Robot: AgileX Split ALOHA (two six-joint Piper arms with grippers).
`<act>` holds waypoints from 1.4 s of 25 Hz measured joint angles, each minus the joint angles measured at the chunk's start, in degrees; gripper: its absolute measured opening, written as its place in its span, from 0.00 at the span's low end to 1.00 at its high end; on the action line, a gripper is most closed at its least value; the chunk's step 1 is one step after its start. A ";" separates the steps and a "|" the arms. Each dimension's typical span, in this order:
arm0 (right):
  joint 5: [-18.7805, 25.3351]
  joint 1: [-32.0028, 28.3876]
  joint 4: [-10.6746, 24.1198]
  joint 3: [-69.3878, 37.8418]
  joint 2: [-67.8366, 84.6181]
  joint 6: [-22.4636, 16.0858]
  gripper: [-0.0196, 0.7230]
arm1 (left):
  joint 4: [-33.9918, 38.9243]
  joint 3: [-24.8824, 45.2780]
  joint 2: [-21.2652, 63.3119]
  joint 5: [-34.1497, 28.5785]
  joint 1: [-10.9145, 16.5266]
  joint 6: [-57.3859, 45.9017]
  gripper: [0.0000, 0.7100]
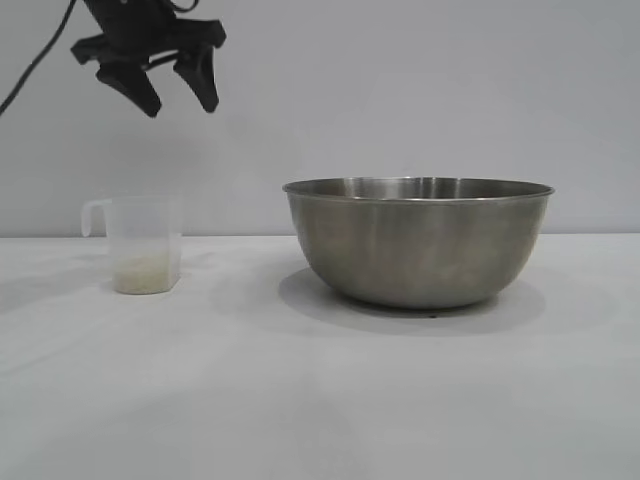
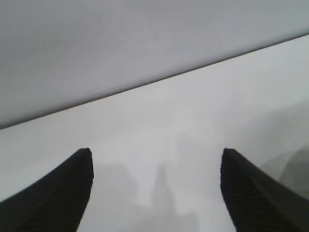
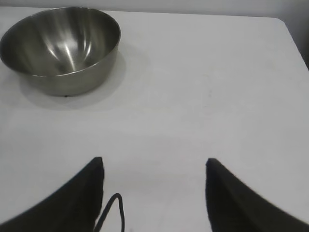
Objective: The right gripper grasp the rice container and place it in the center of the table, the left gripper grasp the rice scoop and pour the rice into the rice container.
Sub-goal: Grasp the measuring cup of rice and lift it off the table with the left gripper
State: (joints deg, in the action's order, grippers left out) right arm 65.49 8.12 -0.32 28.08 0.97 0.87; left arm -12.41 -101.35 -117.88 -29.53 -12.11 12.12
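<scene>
The rice scoop has a side that faces away from the rice container. Next, my left gripper closes there, on the handle of the rice scoop [image 1: 88, 214].
The rice container [image 1: 420, 245], a large steel bowl, stands upright on the white table [image 1: 300, 400], a little right of the middle. Left of it stands the rice scoop [image 1: 146, 245], a small clear cup with its handle at the left and a low layer of rice [image 1: 143, 272] in the bottom. My left gripper [image 1: 182, 108] hangs open high above the scoop, well clear of it, with nothing between its fingers [image 2: 156, 152]. The right gripper [image 3: 154, 160] is open and empty over bare table, and the bowl [image 3: 63, 46] lies some way off from it.
A plain grey wall [image 1: 400, 90] runs behind the table. The right wrist view shows the table's rounded corner [image 3: 285, 24] at the top right, across from the bowl. A thin black cable [image 3: 113, 208] loops beside one right finger. Bare tabletop lies between scoop and bowl.
</scene>
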 joint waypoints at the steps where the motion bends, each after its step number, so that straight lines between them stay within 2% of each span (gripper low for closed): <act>1: 0.00 0.00 0.00 0.00 0.00 0.00 0.61 | 0.00 0.28 1.00 0.00 0.00 0.00 0.68; 4: 0.00 0.00 0.00 0.00 0.00 0.00 0.61 | 0.00 4.05 4.71 1.77 0.00 1.59 0.68; 7: 0.00 0.00 0.00 0.00 0.00 0.00 0.61 | 0.00 11.37 9.03 6.51 0.00 3.27 0.68; 13: 0.00 0.00 0.00 0.00 0.00 0.00 0.61 | 0.00 31.84 18.89 24.90 0.00 4.69 0.68; 18: 0.00 0.00 0.00 0.00 0.00 0.00 0.61 | 0.00 45.32 25.57 39.69 0.00 5.95 0.68; 26: 0.00 0.00 0.04 0.00 0.00 0.00 0.61 | 1.41 65.46 27.24 64.50 0.00 3.64 0.68; 31: 0.00 0.00 0.04 0.00 0.00 0.00 0.61 | 3.31 72.39 26.88 78.11 0.00 0.34 0.68; 32: 0.00 0.00 0.04 0.00 0.00 0.00 0.61 | 3.54 72.97 26.62 79.10 0.00 0.08 0.68; 33: 0.00 0.00 0.04 0.00 0.00 0.00 0.61 | 3.78 73.23 26.16 79.48 0.00 0.00 0.61; 34: 0.00 0.00 0.04 0.00 0.00 0.00 0.61 | 4.05 73.32 25.78 79.73 0.00 -0.05 0.59; 35: 0.00 0.00 0.04 0.00 0.00 0.00 0.61 | 4.31 73.36 25.24 79.92 0.00 -0.31 0.60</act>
State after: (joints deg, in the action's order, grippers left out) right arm 65.49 8.12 -0.28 28.08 0.97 0.87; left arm -8.10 -27.99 -92.64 50.39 -12.11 11.81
